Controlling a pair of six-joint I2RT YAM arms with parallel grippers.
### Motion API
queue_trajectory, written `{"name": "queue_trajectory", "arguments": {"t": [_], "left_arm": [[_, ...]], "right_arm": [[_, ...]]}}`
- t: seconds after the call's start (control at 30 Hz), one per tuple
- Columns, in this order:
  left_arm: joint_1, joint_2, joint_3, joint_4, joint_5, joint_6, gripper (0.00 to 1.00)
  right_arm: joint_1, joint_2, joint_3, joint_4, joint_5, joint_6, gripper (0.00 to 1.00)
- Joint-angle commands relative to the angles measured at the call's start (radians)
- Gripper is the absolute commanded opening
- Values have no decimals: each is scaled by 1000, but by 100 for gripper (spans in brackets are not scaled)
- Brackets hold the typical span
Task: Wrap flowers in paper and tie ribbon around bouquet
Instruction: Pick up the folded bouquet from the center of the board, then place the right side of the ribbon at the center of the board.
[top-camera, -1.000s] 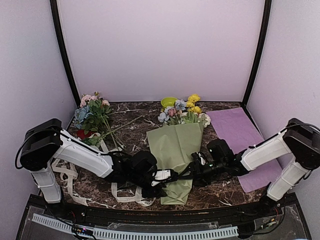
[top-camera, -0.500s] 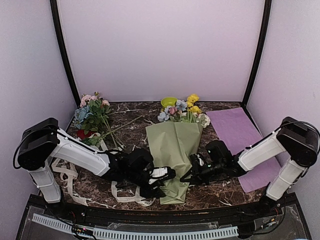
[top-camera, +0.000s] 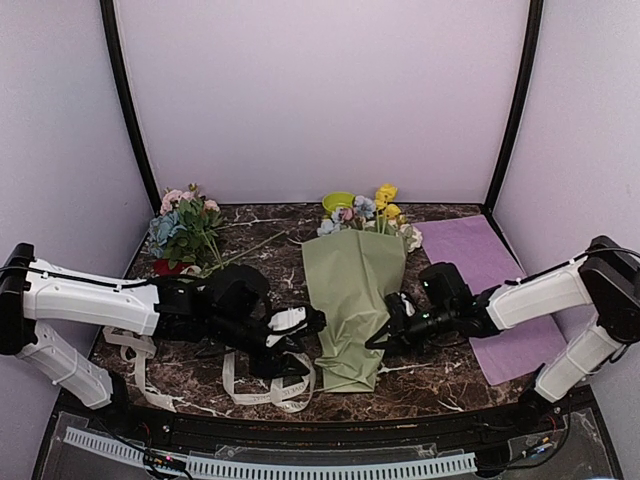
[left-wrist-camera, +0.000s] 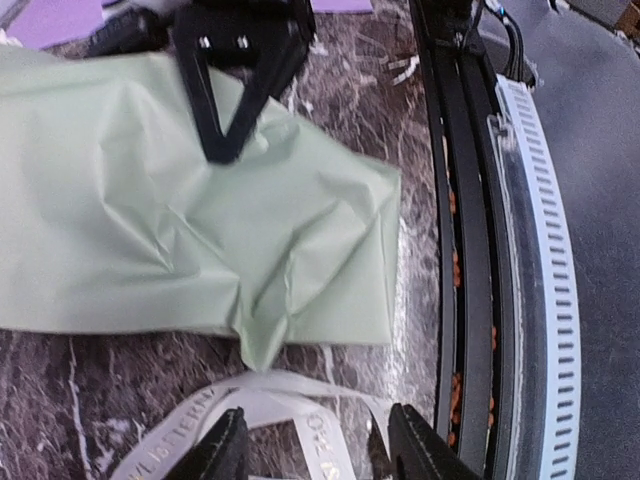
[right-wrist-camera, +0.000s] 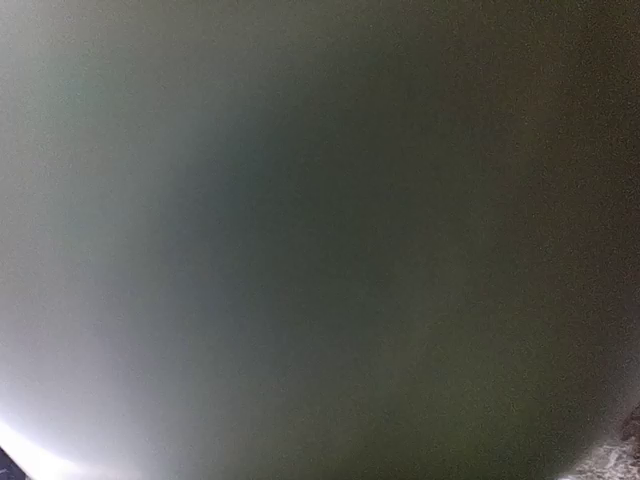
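Note:
The cream ribbon's loop beside the green paper comes nearest the table's front edge at its bend. Next, my left gripper will close on the cream ribbon's front bend (top-camera: 293, 408) (left-wrist-camera: 376, 406) there.
The bouquet (top-camera: 352, 295), a cone of sage-green paper (left-wrist-camera: 170, 220), lies mid-table with yellow, blue and pink flowers (top-camera: 368, 213) sticking out of its far end. My left gripper (top-camera: 308, 328) hovers just left of the cone's narrow end. It is open (left-wrist-camera: 320, 452), and loops of the cream lettered ribbon (left-wrist-camera: 300, 420) lie on the table beneath its fingers. My right gripper (top-camera: 385, 335) presses against the cone's right edge and is shut on the paper. The right wrist view is filled by blurred green paper. In the left wrist view the right gripper's fingertips (left-wrist-camera: 225, 140) meet on the sheet.
More ribbon (top-camera: 262, 388) trails across the front left of the table. A loose leafy cluster of pink and blue blooms (top-camera: 185, 230) lies at the back left. A flat purple sheet (top-camera: 480, 265) lies on the right, and a small green bowl (top-camera: 338, 203) stands behind the bouquet.
The right gripper has shut at the cone's right edge, and the bouquet has shifted slightly right. My left arm has drawn back to the left, its gripper now off the paper and over the ribbon.

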Motion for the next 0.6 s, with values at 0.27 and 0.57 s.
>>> {"name": "queue_trajectory", "arguments": {"t": [0.27, 0.57], "left_arm": [[-123, 31, -40, -130, 3, -49, 60], [-136, 169, -33, -70, -36, -7, 59]], "right_arm": [[-28, -22, 75, -88, 11, -78, 0], [-33, -24, 87, -116, 14, -99, 0]]}}
